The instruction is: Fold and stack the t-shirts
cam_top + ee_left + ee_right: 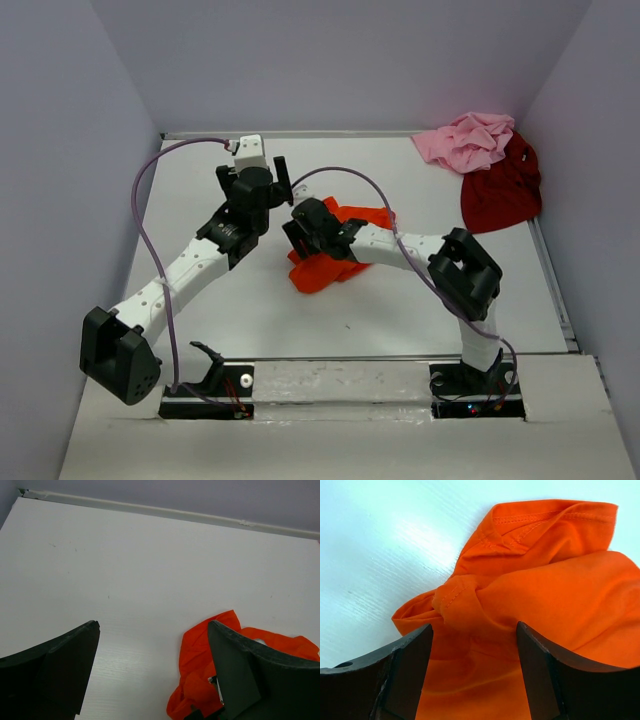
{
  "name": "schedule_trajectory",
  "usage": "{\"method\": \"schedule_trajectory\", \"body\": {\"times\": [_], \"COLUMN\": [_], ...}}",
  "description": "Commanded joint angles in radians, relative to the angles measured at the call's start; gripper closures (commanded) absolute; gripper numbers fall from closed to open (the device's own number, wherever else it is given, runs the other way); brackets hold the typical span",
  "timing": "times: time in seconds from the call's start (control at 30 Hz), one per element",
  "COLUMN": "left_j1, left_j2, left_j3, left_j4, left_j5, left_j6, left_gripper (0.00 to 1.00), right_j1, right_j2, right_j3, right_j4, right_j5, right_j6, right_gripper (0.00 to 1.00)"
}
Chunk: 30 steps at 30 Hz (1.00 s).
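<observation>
My right gripper should pinch its raised stitched edge [454, 598] and lift until the orange t-shirt hangs, since the shirt lies in a crumpled heap, too bunched up to fold.
The orange t-shirt [325, 272] lies crumpled in the middle of the white table [200, 300]. My right gripper [297, 232] is down on its left end. In the right wrist view its jaws [474, 627] stand open, straddling a knotted bunch of orange cloth [545, 570]. My left gripper [258, 180] hangs just left of and behind the shirt, open wide over bare table [154, 625], with orange cloth [197, 650] beside its right finger. The pink t-shirt [468, 140] and the dark red t-shirt [502, 190] lie bunched in the far right corner, touching each other.
Pale walls close the table in on the left, back and right. A low rail [150, 511] runs along the far edge. The two arm bases [210, 390] [475, 390] sit at the near edge, and a purple cable [150, 230] loops beside the left arm.
</observation>
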Motion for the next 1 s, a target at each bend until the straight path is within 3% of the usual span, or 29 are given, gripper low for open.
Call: {"method": "schedule_trajectory", "body": {"times": [0.0, 0.2, 0.33, 0.53, 0.7, 0.77, 0.87, 0.97], "left_j1": [-0.011, -0.009, 0.006, 0.104, 0.12, 0.12, 0.118, 0.115], "left_j2": [-0.029, -0.089, -0.07, -0.049, -0.046, -0.043, -0.03, -0.017], "left_j3": [0.025, -0.001, 0.025, 0.03, 0.024, 0.024, 0.03, 0.036], "left_j4": [0.044, 0.061, 0.014, -0.003, 0.004, 0.009, 0.004, -0.005], "left_j5": [0.015, -0.098, -0.287, -0.289, -0.233, -0.216, -0.186, -0.15], "left_j6": [-0.012, -0.007, 0.002, -0.019, -0.027, -0.026, -0.027, -0.029], "left_gripper": [0.01, 0.01, 0.01, 0.01, 0.01, 0.01, 0.01, 0.01], "right_j1": [0.029, 0.029, 0.029, 0.029, 0.029, 0.029, 0.029, 0.029], "right_j2": [0.055, 0.106, 0.113, 0.106, 0.081, 0.078, 0.069, 0.049], "right_j3": [0.046, 0.061, 0.065, 0.06, 0.052, 0.051, 0.057, 0.061], "right_j4": [0.037, 0.052, 0.054, 0.055, 0.054, 0.054, 0.049, 0.039], "right_j5": [-0.041, -0.047, -0.058, -0.055, -0.036, -0.019, -0.013, -0.004], "right_j6": [-0.04, -0.028, -0.023, -0.026, -0.045, -0.054, -0.061, -0.068], "right_gripper": [0.27, 0.27, 0.28, 0.37, 0.77, 0.89, 0.99, 1.0]}}
